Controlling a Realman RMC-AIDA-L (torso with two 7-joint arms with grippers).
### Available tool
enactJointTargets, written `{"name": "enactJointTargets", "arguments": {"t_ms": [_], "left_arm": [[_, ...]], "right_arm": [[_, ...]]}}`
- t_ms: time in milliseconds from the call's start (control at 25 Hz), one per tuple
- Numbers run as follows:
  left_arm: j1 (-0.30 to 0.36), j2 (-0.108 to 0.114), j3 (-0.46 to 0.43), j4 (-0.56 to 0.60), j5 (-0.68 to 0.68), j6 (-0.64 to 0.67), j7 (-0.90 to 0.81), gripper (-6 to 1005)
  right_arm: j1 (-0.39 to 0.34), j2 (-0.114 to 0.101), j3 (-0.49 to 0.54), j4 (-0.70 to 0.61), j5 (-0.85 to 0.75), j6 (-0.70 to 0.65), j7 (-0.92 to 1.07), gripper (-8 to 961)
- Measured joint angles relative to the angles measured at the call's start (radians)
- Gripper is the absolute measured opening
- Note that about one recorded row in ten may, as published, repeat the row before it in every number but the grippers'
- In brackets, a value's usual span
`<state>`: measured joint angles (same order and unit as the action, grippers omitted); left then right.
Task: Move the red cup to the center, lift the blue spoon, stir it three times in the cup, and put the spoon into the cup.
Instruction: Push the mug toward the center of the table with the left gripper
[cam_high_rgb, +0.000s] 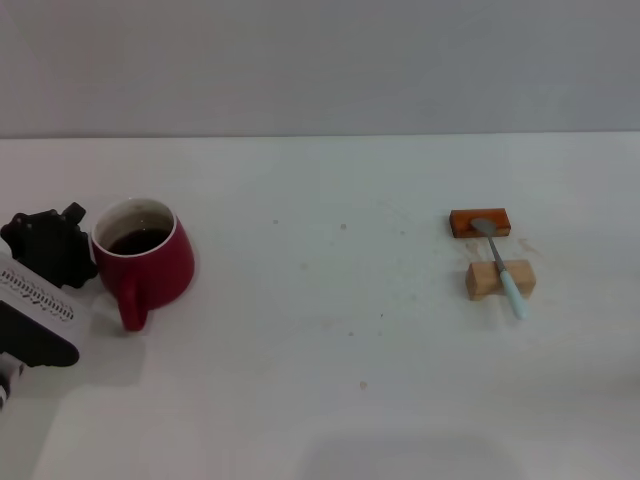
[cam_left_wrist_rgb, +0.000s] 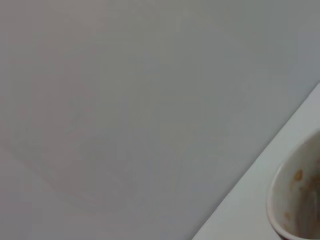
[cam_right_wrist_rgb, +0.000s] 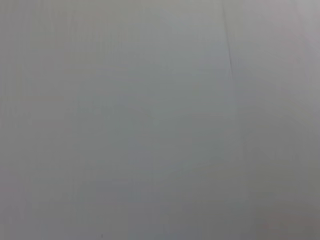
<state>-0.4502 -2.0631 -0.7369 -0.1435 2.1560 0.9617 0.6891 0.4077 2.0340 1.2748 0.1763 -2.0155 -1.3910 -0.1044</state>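
Observation:
Next, my left gripper will push the red cup onto the bare central table (cam_high_rgb: 324, 297) among the small specks, short of the blocks.
The red cup (cam_high_rgb: 150, 262) stands on the white table (cam_high_rgb: 320, 380) at the left, dark liquid inside, its loop handle turned toward the front. My left gripper (cam_high_rgb: 60, 248) is pressed up against the cup's left side. In the left wrist view only a piece of the cup's white inner rim (cam_left_wrist_rgb: 295, 200) shows at the edge. The blue spoon (cam_high_rgb: 500, 265) lies at the right, its metal bowl on an orange-brown block (cam_high_rgb: 480, 222) and its pale blue handle across a tan wooden block (cam_high_rgb: 500, 280). The right gripper is out of view.
The table's far edge meets a plain grey wall (cam_high_rgb: 320, 60). Between the cup and the two blocks lies a wide stretch of bare table with a few small specks. The right wrist view shows only a plain grey surface.

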Motion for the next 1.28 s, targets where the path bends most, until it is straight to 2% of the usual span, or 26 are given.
{"name": "enactJointTargets", "arguments": {"t_ms": [360,840,1280], "left_arm": [[-0.009,-0.005,0.077,-0.017,0.001,0.0,0.001,51],[-0.014,-0.009,0.208,-0.108,0.001,0.0,0.0,69],[-0.024,-0.014,0.293,-0.168,0.001,-0.003,-0.008,85]], "right_arm": [[0.0,0.0,0.0,0.0,-0.002,0.0,0.0,756],[0.0,0.001,0.0,0.0,-0.005,-0.013,0.0,755],[-0.004,0.003,0.0,0.0,-0.008,-0.013,0.0,755]]}}
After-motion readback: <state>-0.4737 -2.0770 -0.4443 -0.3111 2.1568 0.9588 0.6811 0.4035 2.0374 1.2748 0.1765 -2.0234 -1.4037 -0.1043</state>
